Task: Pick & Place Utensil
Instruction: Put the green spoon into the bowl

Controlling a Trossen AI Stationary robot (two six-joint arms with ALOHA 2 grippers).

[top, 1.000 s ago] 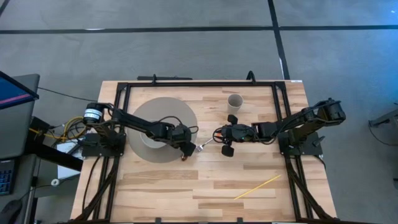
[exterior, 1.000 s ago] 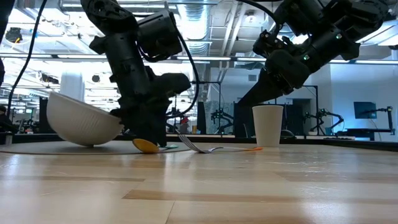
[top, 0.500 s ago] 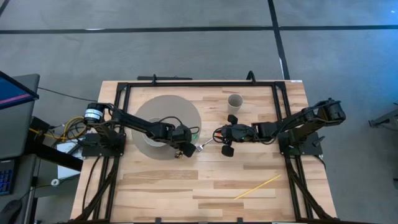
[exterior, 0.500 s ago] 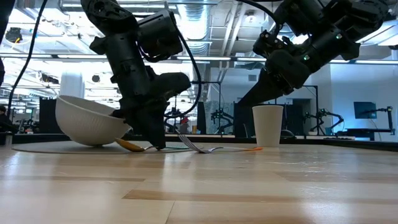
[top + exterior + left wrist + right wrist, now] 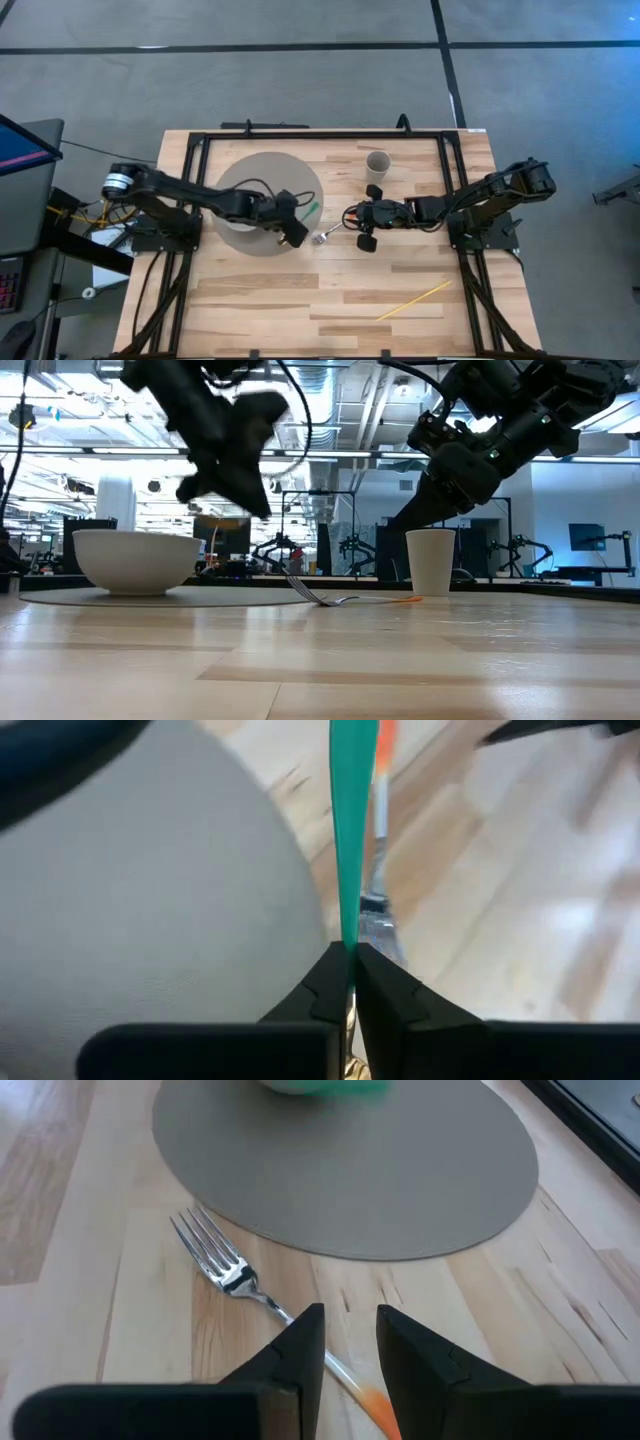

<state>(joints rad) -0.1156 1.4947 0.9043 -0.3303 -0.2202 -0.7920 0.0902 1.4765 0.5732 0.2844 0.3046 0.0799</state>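
Observation:
The robot's left gripper needs to release the green-handled utensil, now raised above the grey mat's edge, inside the white bowl (image 5: 256,204), with the utensil's handle leaning over the bowl's rim.
My left gripper (image 5: 296,226) is raised above the edge of the grey round mat (image 5: 230,180), shut on a utensil with a green handle (image 5: 312,208). A white bowl (image 5: 135,560) stands upright on its base on that mat. A silver fork with an orange handle (image 5: 326,236) lies flat on the wood just right of the mat. My right gripper (image 5: 348,1342) hovers low over the fork's handle (image 5: 335,1370), open, one finger on each side of it. A white paper cup (image 5: 377,163) stands farther back. My left gripper pinches the green handle (image 5: 349,935) between its two fingers. The handle sticks out past the fingertips, and a gold-coloured part (image 5: 350,1067) shows behind them. The utensil is lifted clear of the table and mat.
A thin yellow stick (image 5: 413,300) lies on the near right part of the table. A black frame (image 5: 320,135) runs along the table's far edge and sides. Bare wood spreads across the near half.
My left gripper has risen from the mat's edge, carrying the green-handled utensil up clear of the table and slightly toward the far left. The white bowl, tilted against that arm a second ago, has settled upright on the mat. The fork has stayed put.

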